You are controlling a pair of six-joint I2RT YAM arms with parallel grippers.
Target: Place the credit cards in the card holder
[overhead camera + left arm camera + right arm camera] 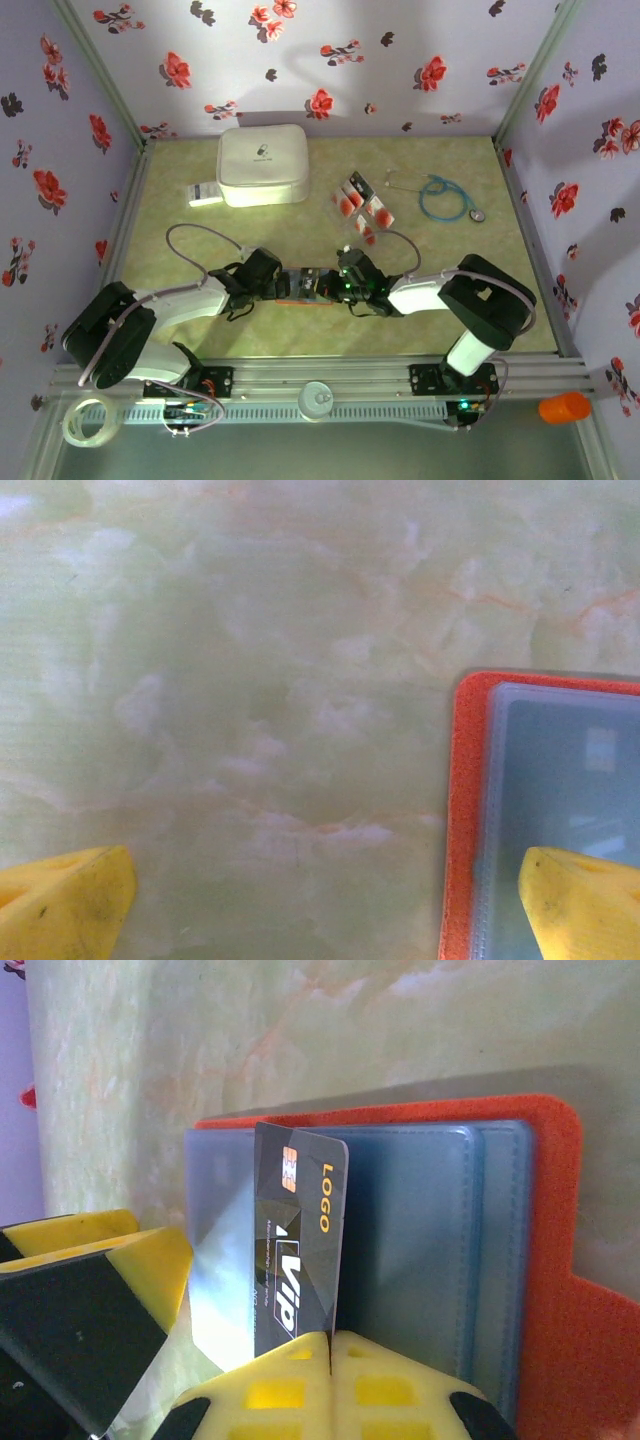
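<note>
The robot's right gripper should release the credit card printed LOGO at the bluish-grey sleeves inside the open card holder [301, 284] [325, 1245].
The card holder [305, 283] lies open on the green table between my two grippers, orange-red outside with bluish-grey sleeves [430, 1250] inside. My right gripper [331, 1340] is shut on a dark credit card [300, 1250] printed LOGO and VIP. The card stands on edge over the sleeves; whether its far end sits in a pocket I cannot tell. My left gripper [320, 910] is open, one yellow fingertip [580, 900] over the holder's blue inside [560, 770], the other over bare table. Several small red-and-white items [362, 208] lie farther back on the table.
A big white rounded case [262, 165] sits at the back with a white barcode label [205, 193] beside it. A teal stethoscope [445, 198] lies at the back right. An orange cylinder [565, 407] and a tape roll [88, 420] rest off the table's near edge.
</note>
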